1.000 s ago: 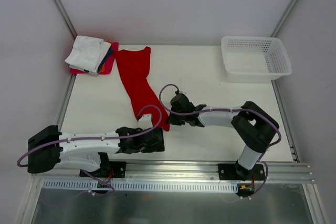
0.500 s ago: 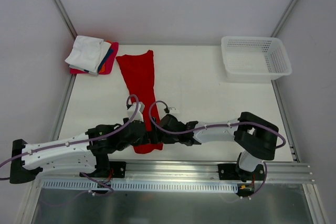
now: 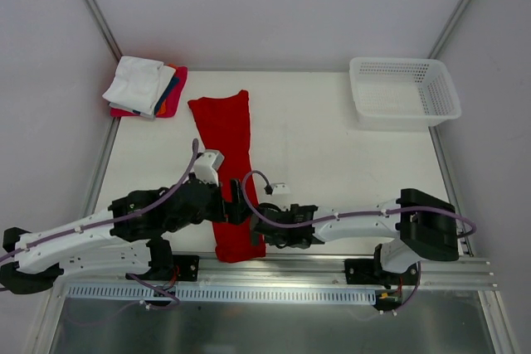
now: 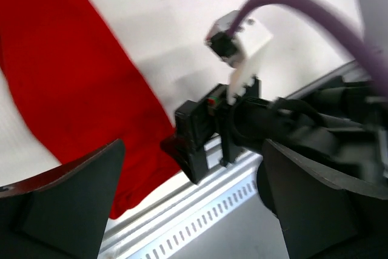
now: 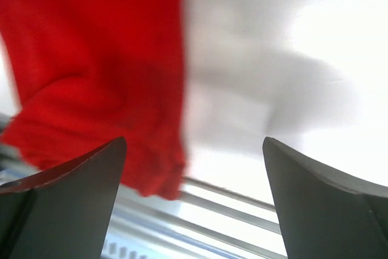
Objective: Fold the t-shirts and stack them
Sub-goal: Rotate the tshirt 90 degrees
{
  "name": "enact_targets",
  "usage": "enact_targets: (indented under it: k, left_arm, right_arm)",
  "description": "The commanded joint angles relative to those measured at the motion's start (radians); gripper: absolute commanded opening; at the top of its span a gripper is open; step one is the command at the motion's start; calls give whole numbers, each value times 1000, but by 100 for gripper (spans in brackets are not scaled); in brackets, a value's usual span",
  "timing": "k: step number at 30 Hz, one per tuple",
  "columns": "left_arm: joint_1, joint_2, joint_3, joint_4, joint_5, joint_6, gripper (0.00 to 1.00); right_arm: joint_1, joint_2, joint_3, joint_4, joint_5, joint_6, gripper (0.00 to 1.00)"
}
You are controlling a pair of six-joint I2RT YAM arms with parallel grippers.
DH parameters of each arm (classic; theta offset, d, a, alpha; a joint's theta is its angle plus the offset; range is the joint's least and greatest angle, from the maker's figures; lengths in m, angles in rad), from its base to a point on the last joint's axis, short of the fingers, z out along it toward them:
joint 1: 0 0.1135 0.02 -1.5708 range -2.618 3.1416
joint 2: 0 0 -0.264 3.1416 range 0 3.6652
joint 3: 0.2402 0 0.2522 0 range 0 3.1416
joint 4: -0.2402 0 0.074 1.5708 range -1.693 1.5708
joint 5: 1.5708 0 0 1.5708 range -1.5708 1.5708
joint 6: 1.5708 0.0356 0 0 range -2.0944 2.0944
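The robot's right gripper should next close, move to the red t-shirt's far part (image 3: 229,128), just short of the shirt's back end, and come down on the cloth there with its fingers shut.
The red t-shirt (image 3: 226,130) lies as a long folded strip from the table's back to its front edge. Its near end (image 5: 91,59) is bunched beside the rail. The stack of folded t-shirts (image 3: 145,87), white on top, sits at the back left corner. My left gripper (image 3: 235,202) hovers over the strip's near part, open, with nothing between its fingers (image 4: 60,210). My right gripper (image 3: 259,223) is just right of the strip's near end, open and empty. In the left wrist view the red cloth (image 4: 73,101) lies to the left and the right arm's wrist (image 4: 206,137) straight ahead.
A white mesh basket (image 3: 404,91) stands at the back right. The metal rail (image 3: 290,269) runs along the table's front edge under both grippers. The two wrists are very close together near the front middle of the white table (image 3: 348,163).
The right gripper dragged the shirt's near end toward the front edge, then opened and let it go. The left arm rose higher over the strip.
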Motion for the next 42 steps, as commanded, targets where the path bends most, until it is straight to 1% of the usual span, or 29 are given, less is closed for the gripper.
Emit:
enact_targets:
  k: [1,3,4,6,7,8,10,11,13,14,16,17,18,20,21,22,23,24,25,26,27,28,29,32,33,34,35,40,42]
  left_arm:
    - [5,5,112,66,141,109,99]
    - [5,10,132,83,191,135,99]
    - [5,16,140,110,252,182,99]
    - [7,45,169,116,305,216,99]
    - [5,74,178,127,363,254,99]
    - [7,82,181,139,391,265,99]
    - [5,80,164,185,452,293,99]
    - [5,58,155,246,519,304,99]
    - [7,18,143,287,578,342,99]
    - [5,7,147,293,595,353,99]
    - [5,-30,161,290,594,376,99]
    - [5,-47,164,290,569,379,99]
    - [5,-65,163,290,555,386,99]
    - [5,-116,160,290,525,394,99]
    - [7,-130,158,290,491,403,99]
    - [5,-153,155,290,477,406,99]
    - [5,-159,144,290,460,412,99]
    - [5,-165,140,290,430,416,99]
    - [5,-171,134,290,419,416,99]
    - [5,-173,120,290,411,416,99]
    - [5,-173,114,290,408,416,99]
    - [5,-176,104,290,373,413,99]
    - [5,-177,89,290,365,408,99]
    - [5,-177,51,291,362,379,99]
    - [5,-180,42,291,364,371,99]
    - [5,-180,20,293,360,364,99]
    - [5,-185,9,291,359,344,99]
    - [7,-216,-66,320,382,302,99]
    - [7,-228,-86,336,393,287,99]
  right_arm:
    - [-41,-40,58,-234,115,-59,99]
    - [-85,-54,122,-272,120,-135,99]
    - [-99,-57,147,-285,127,-166,100]
    - [-130,-43,238,-329,138,-230,99]
    - [-138,-34,268,-335,141,-258,99]
    - [-164,-6,299,-346,138,-284,99]
    - [-202,29,394,-349,103,-364,100]
    - [-264,44,423,-351,82,-390,100]
    - [-335,72,497,-348,7,-453,99]
    - [-395,83,524,-339,-18,-480,99]
    - [-443,133,625,-335,-95,-554,100]
    - [-475,158,667,-348,-143,-573,100]
    - [-484,213,752,-354,-161,-586,99]
    - [-501,277,844,-390,-184,-619,98]
    - [-500,314,891,-397,-219,-629,93]
    - [-500,383,975,-397,-242,-639,73]
    - [-500,423,1018,-397,-289,-648,55]
    - [-500,464,1064,-397,-316,-651,32]
    - [-500,551,1113,-397,-346,-651,1]
    - [-500,599,1217,-404,-371,-651,1]
    - [-500,645,1274,-410,-441,-652,0]
    - [-500,691,1325,-412,-469,-654,0]
    - [-500,769,1415,-409,-486,-654,0]
    - [-512,883,1506,-346,-559,-642,0]
    - [-520,899,1508,-320,-585,-631,1]
    - [-532,913,1502,-240,-619,-620,0]
    - [-538,937,1489,-202,-667,-608,1]
    - [-590,1014,1500,-32,-747,-541,0]
    - [-604,1047,1511,0,-762,-530,0]
